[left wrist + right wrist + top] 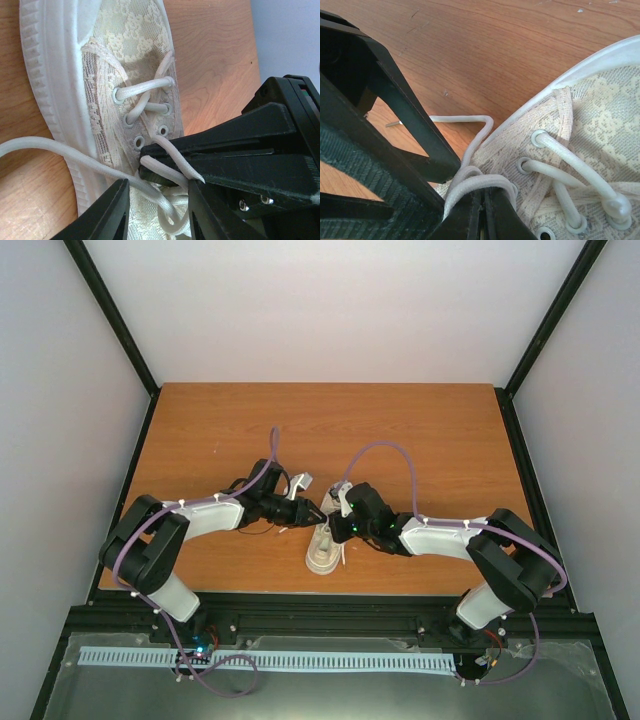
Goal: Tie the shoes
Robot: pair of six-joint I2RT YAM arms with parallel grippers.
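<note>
Next, my left gripper pinches the lace pieces over those finger tips [166, 170] of my right gripper, as a loop of white lace wraps its closed fingers, before my right gripper backs out.
The cream-beige lace-patterned sneaker [325, 555] lies on the wooden table near the front edge, toe away from me. Both grippers meet just above its laced top. My left gripper [306, 512] is open; in the left wrist view [156, 215] its fingers straddle loose white lace strands [50, 147] over the shoe [135, 40]. My right gripper [336, 508] is shut, and a loop of white lace [485, 181] wraps its closed tips [485, 205], pinched between them as the left wrist view [150, 167] shows. The shoe [600, 115] fills the right of the right wrist view.
The wooden table [420, 440] is walled in by pale panels with black corner posts. A white slotted cable rail [270, 660] runs along the near edge behind the arm bases. A lace tail [465, 119] lies on the wood beside the shoe.
</note>
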